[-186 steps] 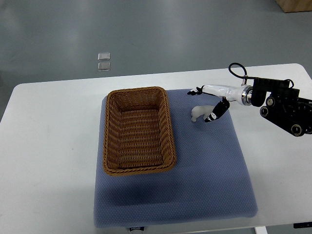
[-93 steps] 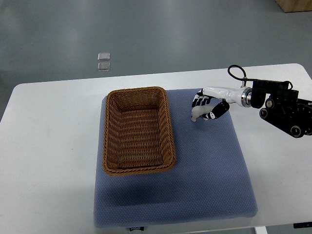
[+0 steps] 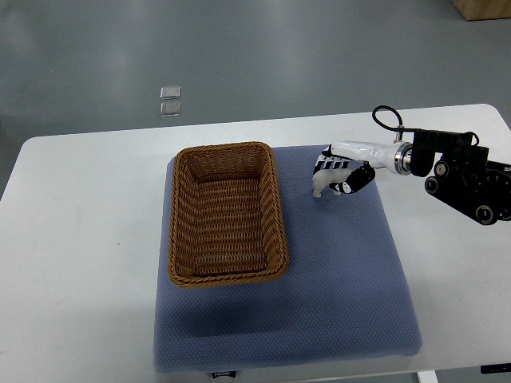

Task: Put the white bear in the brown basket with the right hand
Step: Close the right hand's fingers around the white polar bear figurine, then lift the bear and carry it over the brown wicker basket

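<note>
Next, I will drop the white bear into the brown basket, closer to the basket's long side (image 3: pixel 206 203) farthest from my right gripper.
A small white bear (image 3: pixel 320 185) sits on the blue mat (image 3: pixel 335 271), just right of the brown wicker basket (image 3: pixel 227 212). My right hand (image 3: pixel 338 171) reaches in from the right edge and its fingers are curled around the bear, covering most of it. Only the bear's left end shows past the fingers. The basket holds nothing visible. The left arm does not show.
The mat lies on a white table (image 3: pixel 80 239). The right arm's black forearm (image 3: pixel 467 175) with a looped cable sits over the table's right side. Two small clear squares (image 3: pixel 169 100) lie on the grey floor beyond the table.
The right hand's fingers went from spread above the bear to closed around it. The bear has stayed in about the same spot.
</note>
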